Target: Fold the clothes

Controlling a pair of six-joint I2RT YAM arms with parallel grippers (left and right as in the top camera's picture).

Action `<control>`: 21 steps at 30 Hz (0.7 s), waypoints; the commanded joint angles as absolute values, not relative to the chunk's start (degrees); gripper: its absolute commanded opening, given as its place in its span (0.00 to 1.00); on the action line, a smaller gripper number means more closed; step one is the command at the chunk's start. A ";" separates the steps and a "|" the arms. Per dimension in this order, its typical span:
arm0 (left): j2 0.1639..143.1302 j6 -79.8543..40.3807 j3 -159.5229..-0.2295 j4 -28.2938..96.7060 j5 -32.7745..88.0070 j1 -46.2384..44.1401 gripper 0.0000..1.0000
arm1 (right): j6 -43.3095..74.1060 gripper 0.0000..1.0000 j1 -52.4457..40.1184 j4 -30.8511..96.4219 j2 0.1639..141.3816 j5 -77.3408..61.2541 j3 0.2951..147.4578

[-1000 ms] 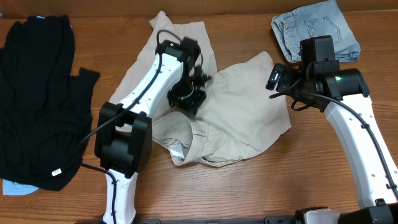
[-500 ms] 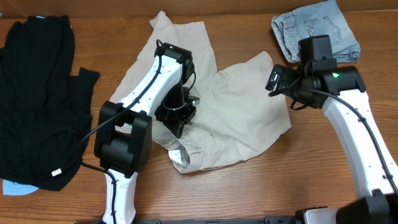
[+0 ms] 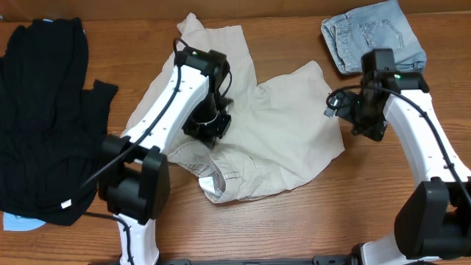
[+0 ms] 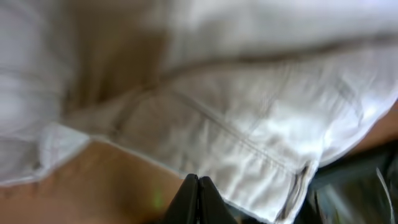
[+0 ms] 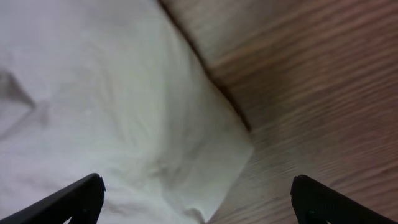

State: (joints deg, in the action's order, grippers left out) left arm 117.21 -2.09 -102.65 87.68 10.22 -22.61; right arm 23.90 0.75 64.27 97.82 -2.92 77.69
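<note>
The front corner (image 3: 341,149) (image 5: 214,180) of the pale beige shorts, on the same side as the folded denim, is the spot my right gripper should close on.
The clothes in hand are pale beige shorts (image 3: 287,140), lying rumpled across the middle of the table with the waistband and a white label (image 3: 213,182) at the front. My left gripper (image 3: 206,129) hovers over their left part. Its jaws (image 4: 199,184) are shut tip to tip, with no cloth showing between them and a stitched seam of the shorts (image 4: 249,124) just beyond. My right gripper (image 3: 346,110) hangs over the shorts' right edge. It stands wide open (image 5: 199,199), above a corner of the fabric (image 5: 112,93) and bare wood.
A large black garment (image 3: 44,110) covers the table's left side, with a pale blue item (image 3: 15,221) poking out under its front edge. Folded denim (image 3: 375,33) lies at the back right, just behind my right arm. The wooden tabletop (image 3: 294,228) shows along the front.
My left gripper has travelled left and toward the front over the shorts, and the folds near the waistband have shifted. My right arm has turned and come down at the shorts' right edge.
</note>
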 commanded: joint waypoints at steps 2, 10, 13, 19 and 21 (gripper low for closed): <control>112.77 -6.92 -102.52 81.89 7.92 -21.45 0.04 | 23.35 0.90 2.79 60.75 98.56 -7.22 70.94; 110.78 -6.90 -102.54 71.81 8.60 -21.56 0.04 | 22.50 0.79 2.85 51.31 98.56 -12.78 60.90; 110.78 -6.90 -102.54 71.05 8.54 -21.56 0.04 | 22.48 0.71 2.85 48.03 98.56 -12.73 58.26; 110.78 -6.90 -102.52 69.52 8.56 -21.56 0.04 | 22.48 0.45 2.85 41.52 98.56 -12.21 55.07; 110.78 -6.90 -102.54 69.14 8.54 -21.56 0.04 | 22.48 0.25 2.85 40.69 98.56 -10.61 55.00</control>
State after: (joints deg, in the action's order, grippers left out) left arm 112.49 -6.09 -102.50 69.58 8.71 -21.65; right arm 22.15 2.90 41.60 98.56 -11.75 55.48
